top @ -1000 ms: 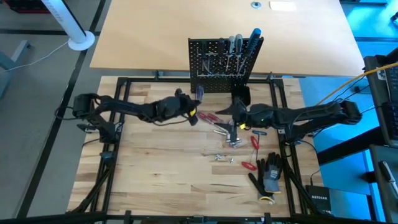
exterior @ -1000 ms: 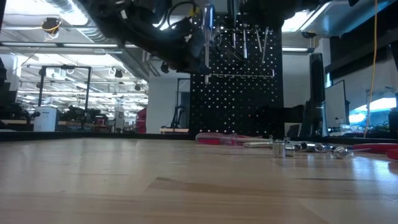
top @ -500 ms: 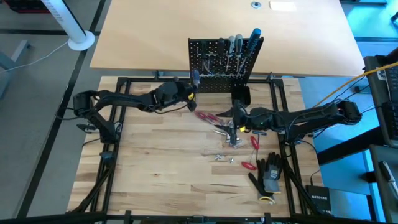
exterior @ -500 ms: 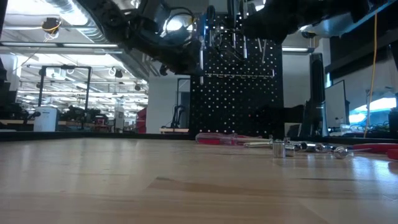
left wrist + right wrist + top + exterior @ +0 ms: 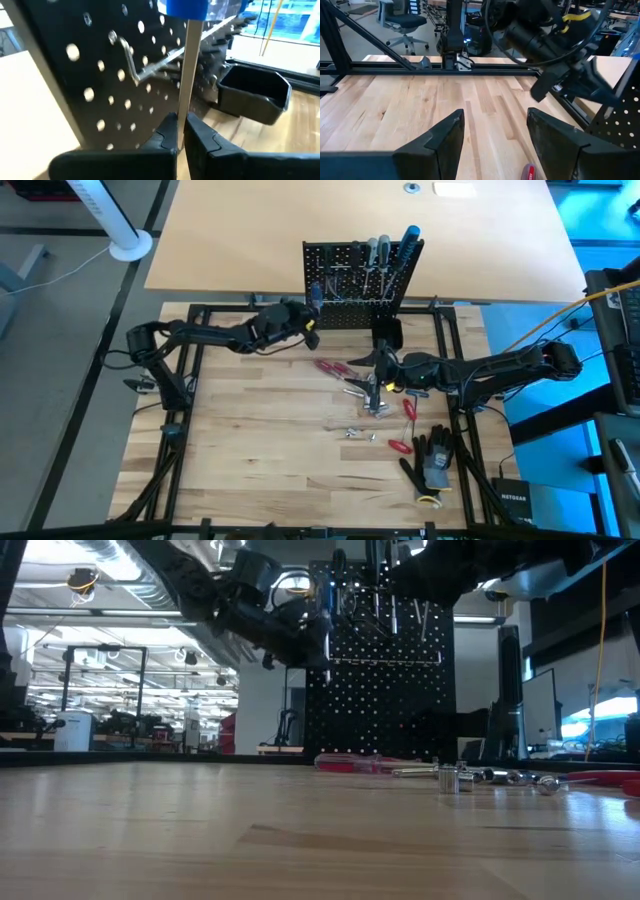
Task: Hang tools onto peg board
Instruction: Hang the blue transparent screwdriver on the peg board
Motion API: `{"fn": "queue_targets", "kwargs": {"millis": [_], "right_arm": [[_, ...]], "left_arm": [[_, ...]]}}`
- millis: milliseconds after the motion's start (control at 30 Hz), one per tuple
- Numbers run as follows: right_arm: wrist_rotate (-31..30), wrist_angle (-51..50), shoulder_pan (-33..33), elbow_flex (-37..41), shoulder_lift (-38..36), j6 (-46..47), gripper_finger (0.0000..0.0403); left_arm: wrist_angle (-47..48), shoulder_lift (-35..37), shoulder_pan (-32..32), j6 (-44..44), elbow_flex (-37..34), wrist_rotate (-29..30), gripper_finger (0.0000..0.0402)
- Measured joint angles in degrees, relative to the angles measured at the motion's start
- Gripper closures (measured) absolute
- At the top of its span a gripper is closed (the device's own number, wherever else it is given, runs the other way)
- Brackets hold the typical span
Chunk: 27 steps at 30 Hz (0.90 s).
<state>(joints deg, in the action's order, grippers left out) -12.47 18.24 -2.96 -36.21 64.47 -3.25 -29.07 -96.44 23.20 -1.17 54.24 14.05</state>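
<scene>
I should let go of the blue-handled screwdriver with my left gripper in the metal hook on the black peg board [image 5: 326, 290] [image 5: 159, 68], below the hanging tools.
My left gripper [image 5: 305, 322] is shut on a blue-handled screwdriver [image 5: 186, 7]. It holds the tool upright just in front of the left part of the black peg board [image 5: 352, 290], next to a metal hook [image 5: 131, 60]. Several tools [image 5: 378, 255] hang along the board's top. My right gripper [image 5: 376, 366] hovers open over loose tools on the table: red-handled screwdrivers [image 5: 335, 367] and metal pieces [image 5: 375, 405]. Nothing is between its fingers [image 5: 447, 137]. My left gripper pinches the screwdriver's bare metal shaft [image 5: 184, 107] between its two fingers, well below the blue handle. The fingers come roughly level from the table's near left side and lie across the shaft. The screwdriver stands upright, handle up, tip [image 5: 327, 665] below the fingers, clear of the table.
A small black cup [image 5: 388, 335] stands at the board's foot on the right. More red-handled tools [image 5: 409, 408] and black gloves [image 5: 434, 460] lie at the near right. Bare wood lies on the table's left and near side. A black frame [image 5: 200, 310] borders the table.
My left gripper has carried the blue-handled screwdriver a little toward the table's far edge, closer up to the peg board's left part. The screwdriver has stayed upright in the shut fingers.
</scene>
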Motion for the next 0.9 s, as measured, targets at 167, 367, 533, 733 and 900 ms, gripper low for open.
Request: {"fn": "queue_targets", "kwargs": {"millis": [167,367,533,733,900], "right_arm": [[0.01,0.3,0.0,0.0,0.0,-0.02,0.0184],[0.02,-0.93,-0.02,0.0,0.0,0.45,0.0184],[0.03,-1.79,-0.02,0.0,0.02,0.6,0.0184],[0.02,-1.34,-0.07,0.0,0.02,0.61,0.0185],[0.04,-0.51,-0.07,0.0,0.02,0.61,0.0185]], "left_arm": [[0.08,-3.36,0.28,0.15,3.59,-2.1,0.0401],[0.49,-4.33,0.26,0.05,3.97,-2.74,0.0401],[1.44,-4.33,0.07,-0.42,4.0,-3.58,0.0401],[-0.12,-4.42,-0.09,-0.99,4.0,-3.83,0.0401],[-2.3,-6.16,0.61,-1.42,4.0,-3.59,0.0401]]}}
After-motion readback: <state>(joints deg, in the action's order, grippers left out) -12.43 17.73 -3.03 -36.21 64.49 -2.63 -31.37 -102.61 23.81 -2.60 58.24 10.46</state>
